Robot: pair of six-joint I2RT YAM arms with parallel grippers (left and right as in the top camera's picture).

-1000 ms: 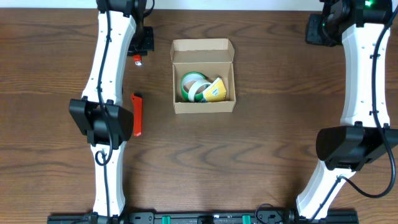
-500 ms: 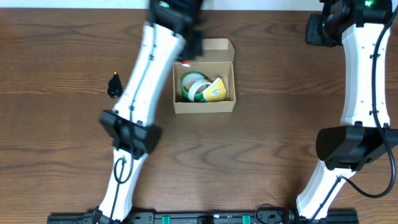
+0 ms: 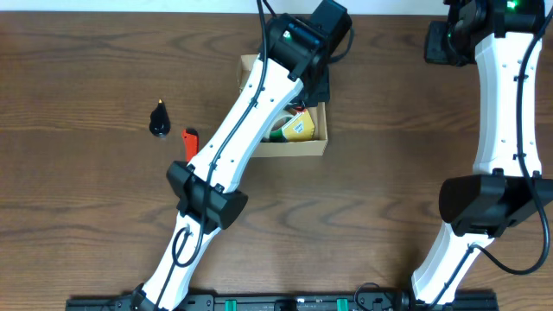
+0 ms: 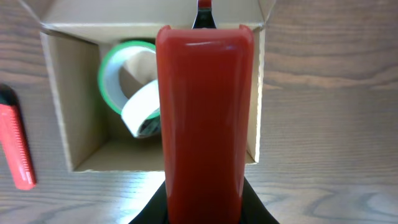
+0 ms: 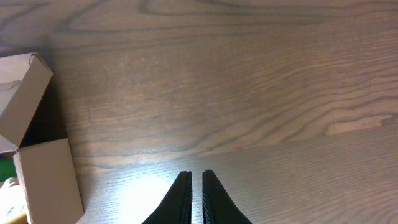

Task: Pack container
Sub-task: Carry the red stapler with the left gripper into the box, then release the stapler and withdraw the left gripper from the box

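Next, my left gripper lets go of the red stapler between the yellow item and the box's side (image 3: 314, 128) (image 4: 240, 115).
The container (image 3: 284, 143) is an open tan cardboard box in the middle of the table. Inside lie a green tape roll (image 4: 118, 73), a white tape roll (image 4: 143, 111) and a yellow item (image 3: 299, 129). My left gripper (image 4: 205, 208) is shut on a red stapler (image 4: 205, 112), which it holds over the box's near wall and points into the box. In the overhead view the left gripper (image 3: 309, 86) hangs above the box's right half. The right gripper (image 5: 195, 177) is shut and empty, over bare wood right of the container (image 5: 43, 177).
A red cutter (image 4: 15, 146) lies on the table left of the box, half under my left arm (image 3: 189, 136). A small black object (image 3: 159, 119) sits further left. The right arm (image 3: 501, 104) stands along the right side.
My left arm has swung from the table's left side to over the box, carrying the red stapler. The black object it covered now shows. The right arm has not moved.
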